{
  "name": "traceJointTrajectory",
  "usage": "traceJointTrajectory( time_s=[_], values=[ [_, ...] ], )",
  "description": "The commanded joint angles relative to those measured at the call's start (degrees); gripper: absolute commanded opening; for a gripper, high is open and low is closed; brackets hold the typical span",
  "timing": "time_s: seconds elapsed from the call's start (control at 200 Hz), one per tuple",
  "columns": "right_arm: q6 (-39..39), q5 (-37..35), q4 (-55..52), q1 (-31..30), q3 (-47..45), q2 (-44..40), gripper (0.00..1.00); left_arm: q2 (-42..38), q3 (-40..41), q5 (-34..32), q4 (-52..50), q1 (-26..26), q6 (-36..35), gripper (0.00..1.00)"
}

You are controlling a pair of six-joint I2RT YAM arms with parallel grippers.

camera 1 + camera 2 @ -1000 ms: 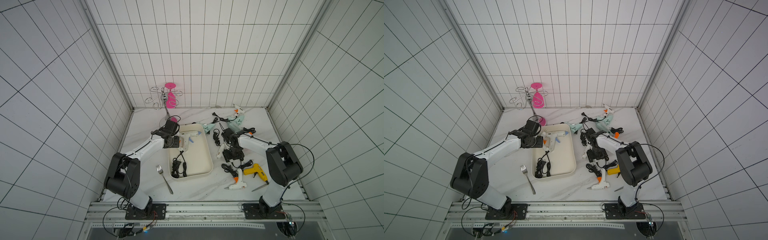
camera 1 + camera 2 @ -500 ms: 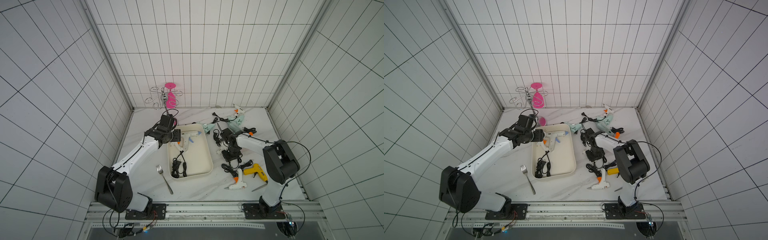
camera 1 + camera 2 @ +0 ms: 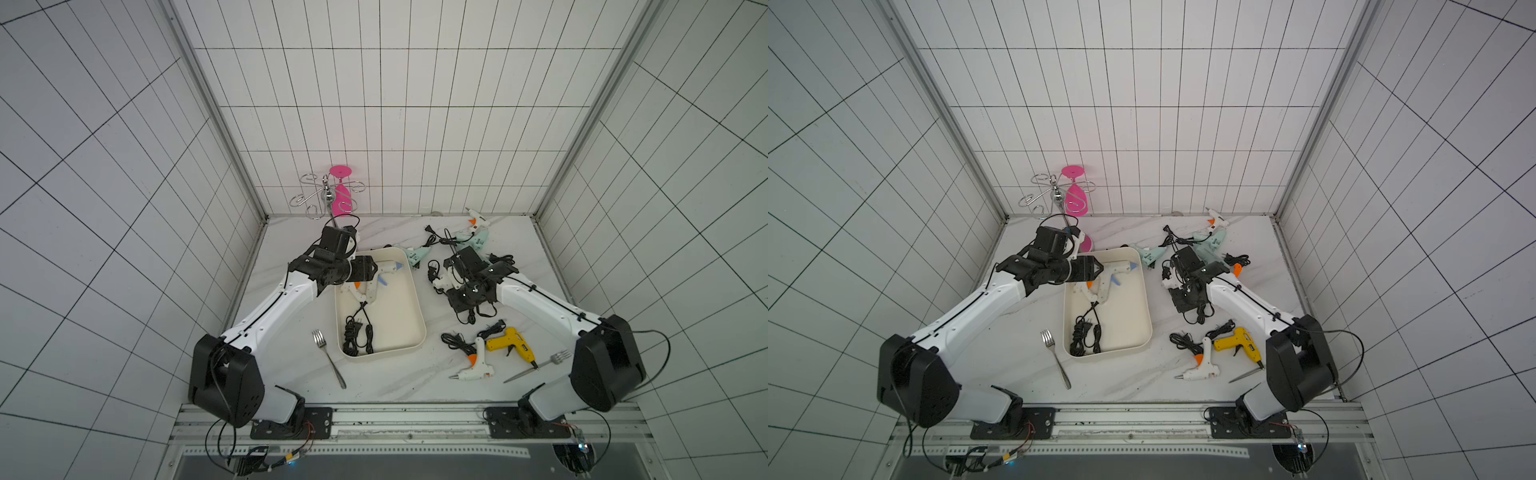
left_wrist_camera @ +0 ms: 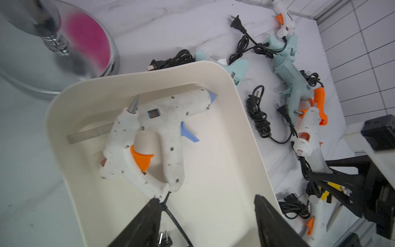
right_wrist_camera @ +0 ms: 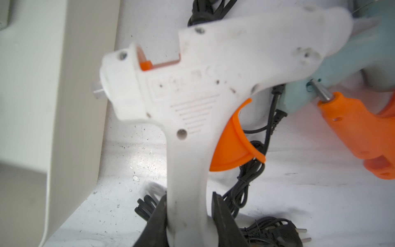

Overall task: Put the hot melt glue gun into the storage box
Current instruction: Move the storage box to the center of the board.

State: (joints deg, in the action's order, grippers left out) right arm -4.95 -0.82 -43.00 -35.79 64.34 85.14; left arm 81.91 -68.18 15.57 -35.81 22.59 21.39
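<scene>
The right gripper holds the white glue gun's handle, so the left gripper needs to next grasp the back of the glue gun's body (image 3: 444, 281) (image 4: 305, 138).
The storage box (image 3: 399, 332) (image 3: 1125, 324) is a cream tray in the middle of the table. Two white glue guns lie at its far end, one with a blue trigger (image 4: 171, 111) and one with an orange trigger (image 4: 121, 154). Their black cords trail toward the near end. My left gripper (image 3: 372, 270) (image 4: 205, 198) hangs open over that far end, holding nothing. Right of the box, my right gripper (image 5: 189, 195) (image 3: 453, 284) is shut on the handle of a white hot melt glue gun (image 5: 192, 85) (image 3: 441, 283) with an orange trigger.
Teal glue guns (image 3: 417, 255) (image 3: 473, 239) and an orange one (image 5: 359, 132) lie with tangled cords behind the right gripper. A yellow gun (image 3: 509, 343) and a white gun (image 3: 478, 365) lie front right. Forks (image 3: 328, 361) (image 3: 540, 365) flank the box. A silver glass rack (image 3: 340, 199) stands back left.
My right gripper has shut on the white glue gun's handle. The left arm has shifted its pose, and its open gripper stays over the box's far end.
</scene>
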Motion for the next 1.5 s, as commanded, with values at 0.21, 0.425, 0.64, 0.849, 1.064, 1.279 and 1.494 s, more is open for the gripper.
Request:
traceJointTrajectory(
  time_s=[0.21,0.425,0.64,0.849,1.064,1.279,1.494],
  values=[
    [-2.0,-9.6,2.4,-5.2,6.0,-5.5,0.13,3.1,-6.0,10.7,11.9,8.0,9.3,0.77],
    [-3.2,-14.7,6.2,-9.8,6.8,-6.4,0.13,7.6,-8.3,13.4,17.9,9.4,15.0,0.78],
    [-4.8,-15.7,8.5,-12.6,7.1,-7.3,0.13,10.5,-8.8,11.4,18.8,11.4,16.0,0.77],
    [-4.9,-16.1,9.2,-14.8,7.7,-7.5,0.13,11.8,-8.6,10.3,21.9,12.7,17.6,0.74],
    [-5.2,-16.4,9.5,-15.9,7.2,-8.4,0.14,12.3,-7.9,10.6,25.8,12.9,18.8,0.57],
    [-5.4,-16.6,10.1,-16.1,6.6,-9.5,0.14,13.4,-6.3,15.3,31.0,12.9,21.6,0.33],
    [-5.0,-16.2,10.3,-16.2,6.9,-9.4,0.14,14.6,-6.8,19.3,32.7,13.7,22.0,0.44]
  ],
)
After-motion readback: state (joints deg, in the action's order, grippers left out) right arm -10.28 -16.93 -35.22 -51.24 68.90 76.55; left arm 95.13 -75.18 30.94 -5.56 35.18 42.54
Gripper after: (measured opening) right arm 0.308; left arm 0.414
